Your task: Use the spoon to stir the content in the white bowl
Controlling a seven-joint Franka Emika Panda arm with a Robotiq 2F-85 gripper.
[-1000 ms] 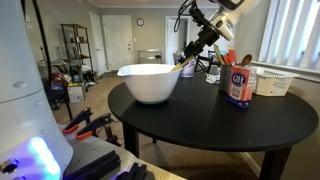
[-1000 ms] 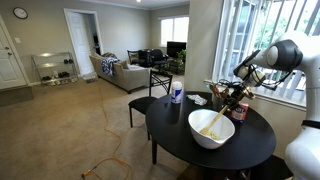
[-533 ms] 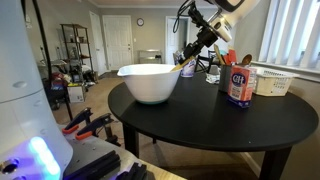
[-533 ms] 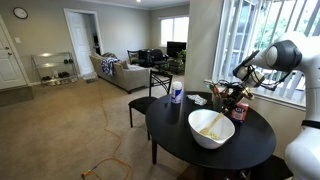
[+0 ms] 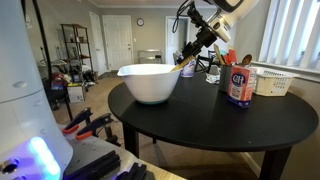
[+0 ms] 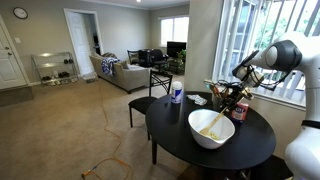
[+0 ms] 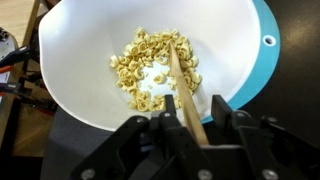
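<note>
The spoon leans low across the white bowl's rim. My gripper will close on the spoon's handle (image 7: pixel 189 103) and tip it upright over the bowl before it stirs.
The white bowl (image 7: pixel 80 60) fills the wrist view and holds pale pasta-like pieces (image 7: pixel 150 65). The slim tan spoon (image 7: pixel 178 75) rests with its tip among them, its handle running back between the fingers. My gripper (image 7: pixel 194 108) straddles the handle. The handle lies close to one finger, with a clear gap to the other, so the jaws stand apart. In both exterior views the bowl (image 5: pixel 150 83) (image 6: pixel 211 128) sits on the round black table (image 5: pixel 215 125). The spoon (image 5: pixel 186 68) leans out over the rim toward the gripper (image 5: pixel 198 45).
The bowl has a turquoise base. A red canister (image 5: pixel 239 83), a white basket (image 5: pixel 272 82) and a holder of orange and green utensils (image 5: pixel 228 60) stand beside the bowl. A white-and-blue canister (image 6: pixel 177 97) stands at the table's far edge.
</note>
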